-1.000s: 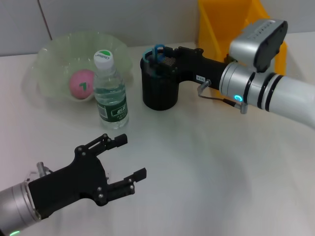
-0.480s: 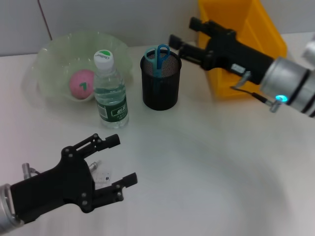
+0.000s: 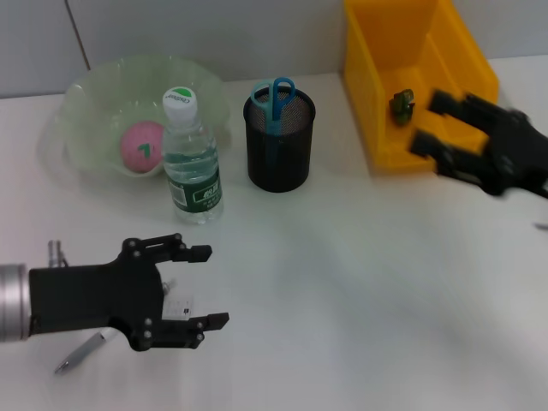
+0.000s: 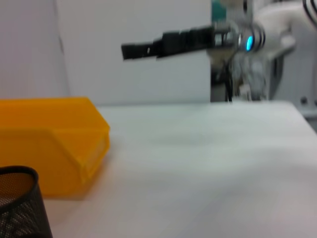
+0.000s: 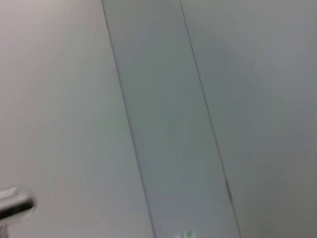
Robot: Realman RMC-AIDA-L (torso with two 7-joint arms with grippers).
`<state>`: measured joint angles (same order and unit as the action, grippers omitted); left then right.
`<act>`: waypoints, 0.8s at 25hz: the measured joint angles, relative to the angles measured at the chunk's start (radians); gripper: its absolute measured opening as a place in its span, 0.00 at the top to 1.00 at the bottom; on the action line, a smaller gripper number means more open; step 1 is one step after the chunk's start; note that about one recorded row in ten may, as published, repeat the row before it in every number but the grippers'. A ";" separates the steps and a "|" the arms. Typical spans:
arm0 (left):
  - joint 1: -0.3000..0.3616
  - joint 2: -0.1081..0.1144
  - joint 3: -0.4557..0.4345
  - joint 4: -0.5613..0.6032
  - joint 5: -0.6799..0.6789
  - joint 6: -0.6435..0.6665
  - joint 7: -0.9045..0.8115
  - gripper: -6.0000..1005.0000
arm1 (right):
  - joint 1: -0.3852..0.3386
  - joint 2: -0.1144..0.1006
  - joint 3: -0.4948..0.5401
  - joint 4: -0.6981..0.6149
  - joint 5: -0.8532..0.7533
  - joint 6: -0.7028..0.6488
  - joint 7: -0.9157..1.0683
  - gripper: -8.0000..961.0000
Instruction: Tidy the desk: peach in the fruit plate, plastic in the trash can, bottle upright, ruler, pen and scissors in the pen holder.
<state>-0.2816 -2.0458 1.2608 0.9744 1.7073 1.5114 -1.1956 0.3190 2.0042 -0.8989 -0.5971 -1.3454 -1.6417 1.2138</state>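
Observation:
My left gripper will next close on the end of the ruler (image 3: pixel 178 308), which is the white piece that shows between its fingers near the grey pen.
A pink peach (image 3: pixel 141 145) lies in the pale green fruit plate (image 3: pixel 94 81) at the back left. In front of the plate a clear bottle (image 3: pixel 190 158) stands upright. Blue-handled scissors (image 3: pixel 276 94) stick out of the black mesh pen holder (image 3: pixel 279 145). The yellow trash can (image 3: pixel 411 51) has a small dark green scrap (image 3: pixel 401 104) inside. A grey pen (image 3: pixel 81 353) lies on the table by my left arm. My left gripper (image 3: pixel 213 285) hangs open over the near left table. My right gripper (image 3: pixel 426 120) is open and holds nothing, just right of the trash can. The ruler is mostly hidden under my left gripper.
The end of the ruler (image 3: pixel 177 306) lies on the table under the left gripper's fingers. The left wrist view shows the trash can (image 4: pixel 54 134), the pen holder's rim (image 4: pixel 20 203) and the right arm (image 4: pixel 163 43) far off. A grey wall fills most of the right wrist view, with a silver part at the lower left.
My right gripper left the pen holder, with the scissors staying in it, and swung up and to the right. My left gripper drew back and left, uncovering the pen.

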 joint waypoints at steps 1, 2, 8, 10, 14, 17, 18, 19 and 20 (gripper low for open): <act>-0.001 -0.014 -0.003 0.084 0.087 0.000 -0.052 0.19 | -0.016 0.001 0.080 -0.024 -0.109 -0.050 -0.001 0.15; -0.007 -0.018 -0.003 0.113 0.124 -0.001 -0.075 0.19 | -0.028 0.004 0.116 -0.051 -0.223 -0.082 -0.015 0.15; -0.056 -0.018 0.001 0.155 0.220 -0.003 -0.160 0.19 | -0.035 0.010 0.127 -0.068 -0.398 -0.089 -0.071 0.15; -0.081 -0.018 0.000 0.155 0.268 -0.004 -0.188 0.19 | -0.029 0.019 0.124 -0.076 -0.487 -0.094 -0.081 0.15; -0.125 -0.020 0.007 0.156 0.350 -0.005 -0.248 0.19 | -0.027 0.020 0.123 -0.100 -0.542 -0.127 -0.073 0.15; -0.159 -0.021 0.012 0.157 0.412 -0.005 -0.288 0.19 | -0.020 0.016 0.129 -0.120 -0.606 -0.167 -0.057 0.16; -0.169 -0.021 0.012 0.157 0.428 -0.005 -0.298 0.19 | -0.016 0.013 0.133 -0.122 -0.625 -0.172 -0.049 0.16; -0.178 -0.021 0.013 0.157 0.439 -0.004 -0.306 0.19 | -0.010 0.012 0.137 -0.123 -0.642 -0.173 -0.039 0.16; -0.188 -0.021 0.015 0.157 0.451 -0.003 -0.316 0.19 | -0.007 0.011 0.140 -0.123 -0.655 -0.173 -0.032 0.16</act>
<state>-0.4697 -2.0668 1.2763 1.1318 2.1580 1.5082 -1.5114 0.3123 2.0148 -0.7590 -0.7201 -1.9999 -1.8144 1.1814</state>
